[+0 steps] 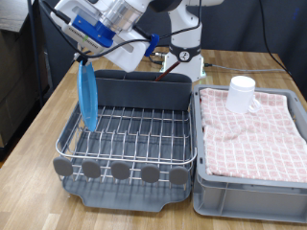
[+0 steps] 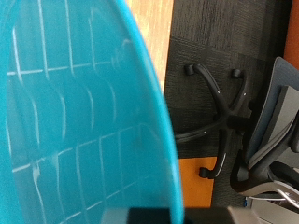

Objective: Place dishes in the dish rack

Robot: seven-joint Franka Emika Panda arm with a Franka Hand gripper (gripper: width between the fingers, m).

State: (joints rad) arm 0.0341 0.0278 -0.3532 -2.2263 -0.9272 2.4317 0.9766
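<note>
The robot's gripper needs to lower the light-blue plate onto the silver wires at the rack's end (image 1: 93, 150) farthest from the crate before releasing it.
A light-blue plate (image 1: 87, 96) hangs on edge, upright, over the exterior view's left side of the dish rack (image 1: 129, 153), its lower rim just at the silver wires. My gripper (image 1: 83, 59) is shut on the plate's top edge. In the wrist view the plate (image 2: 75, 121) fills most of the picture, and rack wires are reflected in it. A small white mug (image 1: 242, 94) sits upside down on the pink checked cloth, outside the rack.
The rack's tall grey trough (image 1: 144, 91) stands along its back and a row of round grey discs (image 1: 120, 171) along its front. A grey crate (image 1: 251, 196) lined with checked cloth adjoins the rack. An office chair base (image 2: 220, 103) stands on the floor beyond the table edge.
</note>
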